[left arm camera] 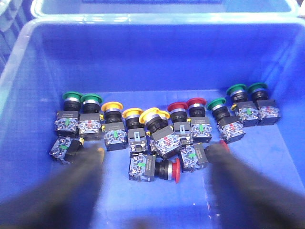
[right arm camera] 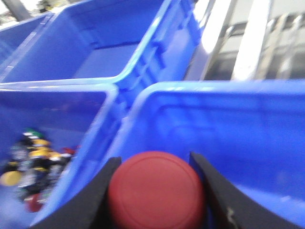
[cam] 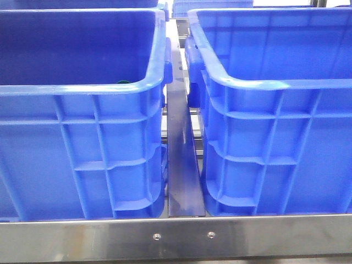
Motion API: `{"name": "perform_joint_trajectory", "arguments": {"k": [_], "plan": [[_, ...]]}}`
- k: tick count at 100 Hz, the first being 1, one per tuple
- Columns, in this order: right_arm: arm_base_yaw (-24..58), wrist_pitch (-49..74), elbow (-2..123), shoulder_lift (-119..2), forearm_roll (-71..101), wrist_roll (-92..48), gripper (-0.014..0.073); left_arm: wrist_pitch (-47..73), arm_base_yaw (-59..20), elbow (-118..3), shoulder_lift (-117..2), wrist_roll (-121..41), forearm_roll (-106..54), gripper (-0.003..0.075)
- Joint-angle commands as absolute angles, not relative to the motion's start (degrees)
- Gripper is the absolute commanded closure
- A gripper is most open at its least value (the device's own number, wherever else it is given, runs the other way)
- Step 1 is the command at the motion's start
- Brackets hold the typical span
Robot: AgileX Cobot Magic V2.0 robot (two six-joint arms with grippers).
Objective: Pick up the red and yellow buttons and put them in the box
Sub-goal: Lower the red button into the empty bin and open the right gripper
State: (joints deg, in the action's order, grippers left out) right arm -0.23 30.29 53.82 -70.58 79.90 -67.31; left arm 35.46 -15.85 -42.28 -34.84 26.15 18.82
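Next, I will release the red button, now held high over the empty blue crate, from my right gripper on that crate's bottom, toward the crate's back side (cam: pixel 291 72).
In the left wrist view, several push-buttons lie in a row on the floor of a blue crate (left arm camera: pixel 143 23). Among them are yellow buttons (left arm camera: pixel 132 113) and red buttons (left arm camera: pixel 196 101). One red button (left arm camera: pixel 174 170) lies on its side nearer the fingers. My left gripper (left arm camera: pixel 155 151) is open and empty high above this pile, its blurred fingers (left arm camera: pixel 86 164) on either side of it. My right gripper (right arm camera: pixel 153 160) is shut on a red button's cap (right arm camera: pixel 156 193). It holds it over the box (right arm camera: pixel 238 119), the neighbouring blue crate. No gripper shows in the front view.
The front view shows the left crate (cam: pixel 82 88) and the right crate (cam: pixel 275 85) side by side, with a metal strip (cam: pixel 184 165) between them and a steel rail (cam: pixel 176 236) in front. Green buttons (left arm camera: pixel 72 95) lie among the pile. Another crate (right arm camera: pixel 95 43) stands behind.
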Motion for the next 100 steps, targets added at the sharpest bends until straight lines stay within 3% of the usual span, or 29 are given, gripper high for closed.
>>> {"name": "perform_joint_trajectory", "arguments": {"k": [1, 11, 54, 100], "plan": [[0.6, 26.0, 55.9, -69.4, 83.2, -72.7, 0.0366, 31.2, -15.7, -43.5, -34.1, 26.7, 19.5, 0.0566], [2.3, 21.0, 55.9, -70.2, 83.5, -77.8, 0.0366, 31.2, -15.7, -43.5, -34.0, 26.7, 19.5, 0.0740], [5.3, 8.5, 57.3, -85.2, 95.4, -98.4, 0.0366, 31.2, -15.7, -43.5, -34.0, 26.7, 19.5, 0.0739], [5.3, 9.0, 67.4, -100.1, 99.2, -100.6, 0.0366, 31.5, -15.7, -43.5, -34.0, 26.7, 19.3, 0.0739]]}}
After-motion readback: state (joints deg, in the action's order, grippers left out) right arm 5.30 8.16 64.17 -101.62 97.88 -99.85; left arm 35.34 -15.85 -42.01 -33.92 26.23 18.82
